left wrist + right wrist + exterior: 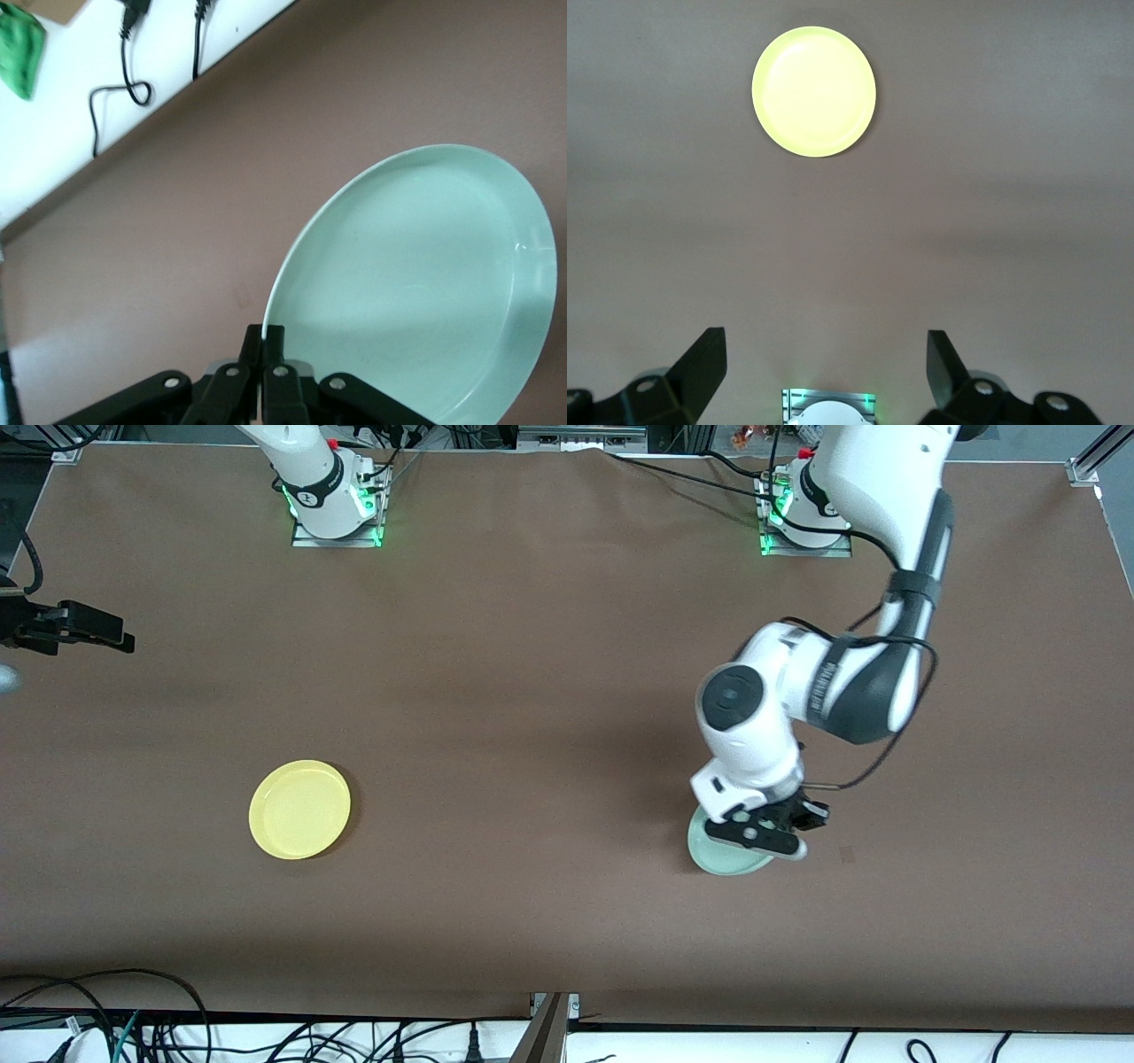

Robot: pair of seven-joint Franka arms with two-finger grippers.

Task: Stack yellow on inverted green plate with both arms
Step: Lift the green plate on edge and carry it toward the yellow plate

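The green plate will rest on the brown tabletop (602,755) to the left of the yellow plate once my left gripper opens.
The pale green plate (722,856) is at the left arm's end of the table, and my left gripper (780,840) is shut on its rim. In the left wrist view the green plate (416,283) is tilted with its hollow side showing, the rim pinched in the left gripper (264,341). Whether its lower edge touches the table I cannot tell. The yellow plate (299,809) lies flat, rim up, toward the right arm's end. My right gripper (111,633) waits high over that end's edge, open and holding nothing. The right wrist view shows the right gripper (824,350) and the yellow plate (814,91) apart.
Both arm bases (337,509) (802,522) stand at the table's edge farthest from the front camera. Cables (106,1019) lie past the edge nearest it. A small dark mark (846,855) is on the brown tabletop (532,735) beside the green plate.
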